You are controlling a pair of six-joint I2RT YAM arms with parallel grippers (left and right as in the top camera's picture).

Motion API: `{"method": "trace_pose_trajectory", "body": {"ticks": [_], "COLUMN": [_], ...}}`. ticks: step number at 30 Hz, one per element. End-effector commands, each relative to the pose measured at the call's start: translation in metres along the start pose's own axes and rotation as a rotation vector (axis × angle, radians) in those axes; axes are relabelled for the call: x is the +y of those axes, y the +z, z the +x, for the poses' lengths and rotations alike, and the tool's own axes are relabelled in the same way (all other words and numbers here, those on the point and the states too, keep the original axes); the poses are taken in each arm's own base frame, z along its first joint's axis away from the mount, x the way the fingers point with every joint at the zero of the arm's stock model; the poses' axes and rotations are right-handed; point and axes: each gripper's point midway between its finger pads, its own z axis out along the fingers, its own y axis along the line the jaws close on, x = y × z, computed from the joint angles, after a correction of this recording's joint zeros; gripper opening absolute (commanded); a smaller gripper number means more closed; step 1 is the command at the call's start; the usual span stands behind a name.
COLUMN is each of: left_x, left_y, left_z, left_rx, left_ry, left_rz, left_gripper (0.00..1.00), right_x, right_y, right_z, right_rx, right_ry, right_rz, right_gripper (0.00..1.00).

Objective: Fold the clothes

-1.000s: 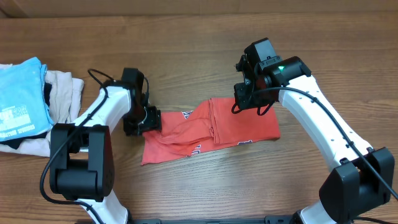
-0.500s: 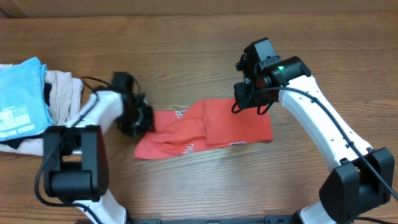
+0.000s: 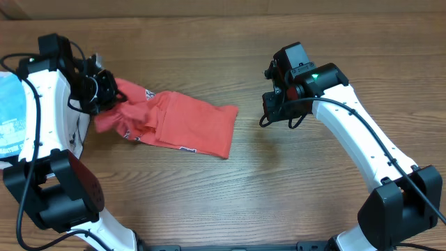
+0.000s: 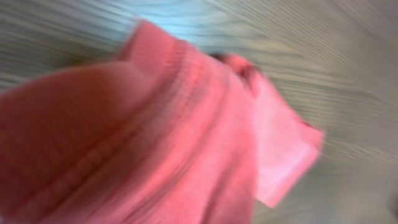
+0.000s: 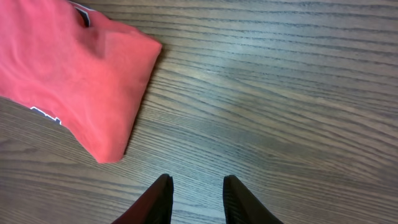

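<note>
Next, my left gripper releases the bunched end of the coral-red T-shirt on top of its flat end [image 3: 220, 114] near the middle of the table.
The coral-red T-shirt [image 3: 181, 125] lies folded into a long band on the wooden table, stretched from far left toward the middle. My left gripper [image 3: 97, 94] is shut on its bunched left end, right beside the pile of other clothes. In the left wrist view the blurred red T-shirt [image 4: 155, 137] covers the left and middle of the picture and hides the fingers, with bare wood at the top and right. My right gripper [image 3: 274, 108] hovers to the right of the shirt, apart from it. In the right wrist view the right gripper [image 5: 196, 190] stands open over bare wood, with the red T-shirt [image 5: 68, 68] at upper left.
A light blue printed tee [image 3: 14, 118] lies at the table's left edge, with a beige garment [image 3: 78, 131] partly showing behind the left arm. The table's far edge [image 3: 230, 15] runs along the top of the overhead view.
The left gripper shut on the shirt's left end and dragged the whole shirt left and toward the far side, up to the pile. The right arm has not moved.
</note>
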Motion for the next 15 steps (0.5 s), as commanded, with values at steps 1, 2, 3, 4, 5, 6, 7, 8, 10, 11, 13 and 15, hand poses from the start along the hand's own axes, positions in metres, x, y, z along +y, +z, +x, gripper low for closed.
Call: {"method": "trace_pose_trajectory", "body": {"ticks": [1,2,3,4,5,6,7,8,10,11,13,15], "left_x": [-0.083,-0.092,-0.094,-0.097,-0.101,-0.105,-0.109,-0.113,-0.122,-0.126,-0.13,-0.135], "left_y": [-0.017,-0.009,-0.004,0.009,0.013,0.018,0.024,0.029,0.04,0.044,0.053,0.062], "left_z": [0.008,0.014,0.018,0.027,0.031,0.036,0.041,0.045,0.058,0.063,0.072,0.083], "left_rx": [0.03,0.051,0.06,0.079,0.087,0.096,0.103,0.109,0.122,0.126,0.131,0.144], "left_ry": [0.076,0.086,0.103,0.146,0.168,0.191,0.201,0.211,0.262,0.284,0.31,0.338], "left_rz": [0.291,0.27,0.24,0.16,0.135,0.113,0.082,0.052,-0.011,-0.036,-0.099,-0.152], "left_gripper": [0.04,0.04,0.04,0.04,0.04,0.05,0.06,0.07,0.08,0.09,0.09,0.09], "right_x": [-0.001,-0.001,-0.001,-0.001,-0.001,-0.001,-0.001,-0.002,-0.002,-0.002,-0.002,-0.001], "right_y": [-0.003,-0.003,-0.003,-0.003,-0.003,-0.003,-0.003,-0.003,-0.003,-0.003,-0.003,-0.003], "right_z": [-0.003,-0.003,-0.003,-0.003,-0.002,-0.001,0.0,0.001,0.002,0.002,0.002,0.002], "right_rx": [-0.015,-0.015,-0.015,-0.012,-0.01,-0.006,-0.001,0.003,0.006,0.007,0.007,0.008], "right_ry": [0.005,0.005,0.005,0.005,0.006,0.006,0.007,0.008,0.008,0.008,0.008,0.008], "right_rz": [0.001,0.001,0.001,0.002,0.002,0.003,0.003,0.004,0.004,0.004,0.004,0.001], "right_gripper": [0.31,0.31,0.3,0.31,0.31,0.31,0.31,0.31,0.3,0.31,0.31,0.31]}}
